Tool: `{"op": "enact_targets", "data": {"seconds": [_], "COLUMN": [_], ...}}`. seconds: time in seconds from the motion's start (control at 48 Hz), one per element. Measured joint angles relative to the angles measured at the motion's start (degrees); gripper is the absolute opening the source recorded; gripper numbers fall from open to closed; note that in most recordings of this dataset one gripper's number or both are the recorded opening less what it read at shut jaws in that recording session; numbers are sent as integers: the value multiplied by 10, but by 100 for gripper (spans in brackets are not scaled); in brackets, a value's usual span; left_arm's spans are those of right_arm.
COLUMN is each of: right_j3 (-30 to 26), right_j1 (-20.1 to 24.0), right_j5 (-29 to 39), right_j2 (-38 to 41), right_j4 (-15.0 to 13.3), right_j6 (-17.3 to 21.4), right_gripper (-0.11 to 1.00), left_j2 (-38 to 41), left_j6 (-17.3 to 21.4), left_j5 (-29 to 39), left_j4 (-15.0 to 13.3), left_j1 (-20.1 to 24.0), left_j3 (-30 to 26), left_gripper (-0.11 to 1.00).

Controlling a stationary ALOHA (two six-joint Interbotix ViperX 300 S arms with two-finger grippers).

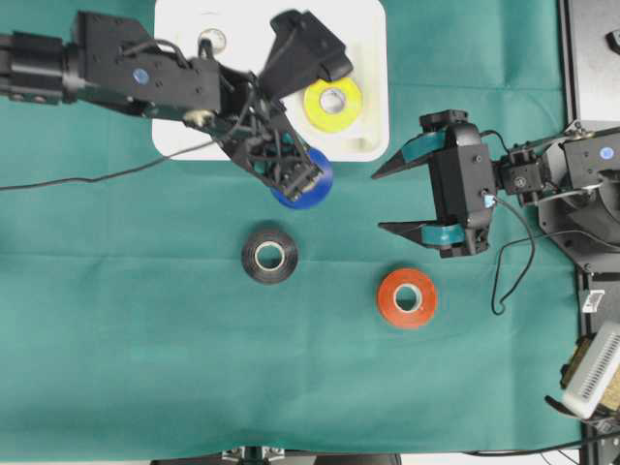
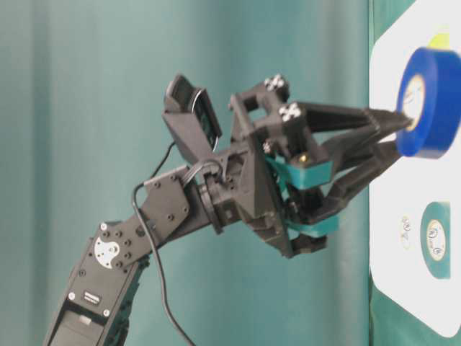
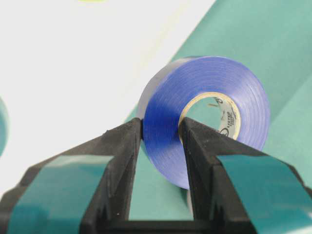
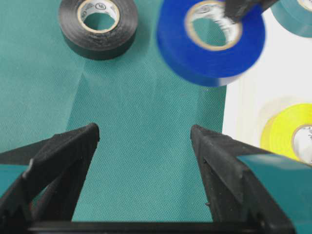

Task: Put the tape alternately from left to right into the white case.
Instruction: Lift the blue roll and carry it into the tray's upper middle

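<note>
The robot's left gripper will release the blue tape in the white case (image 1: 267, 77), between the yellow tape and the white tape. The blue tape still hangs over the green cloth.
My left gripper (image 1: 303, 177) (image 3: 162, 127) is shut on the blue tape (image 1: 320, 184) (image 3: 209, 112), one finger in its core and one outside its wall. The roll hangs over the green cloth just in front of the white case (image 1: 368, 39) (image 2: 410, 180). In the case lie a yellow tape (image 1: 332, 100), a teal tape (image 2: 436, 250) and a white tape (image 1: 211, 41), partly hidden by the left arm. On the cloth lie a black tape (image 1: 269, 255) and a red tape (image 1: 407, 297). My right gripper (image 1: 378, 201) (image 4: 145, 131) stands open to the right of the blue roll, holding nothing.
Green cloth (image 1: 116, 339) covers the table. The right arm's base (image 1: 591, 194) and a white device (image 1: 593, 373) stand along the right edge. A black cable (image 1: 87, 177) trails across the cloth at the left.
</note>
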Motion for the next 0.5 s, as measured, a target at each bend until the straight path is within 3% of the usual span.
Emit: {"op": "enact_targets", "data": {"seconds": [0.5], "right_j3": [3], "right_j1": [0], "right_j5": [0], "right_j2": [0], "right_j4": [-1], "right_j6": [2], "right_gripper": [80], "left_j2": [-18], "left_j6": [38], "left_j5": [-50], "left_j4": [0], "left_j1": [83], "left_j3": [41], "left_gripper": [-3]}}
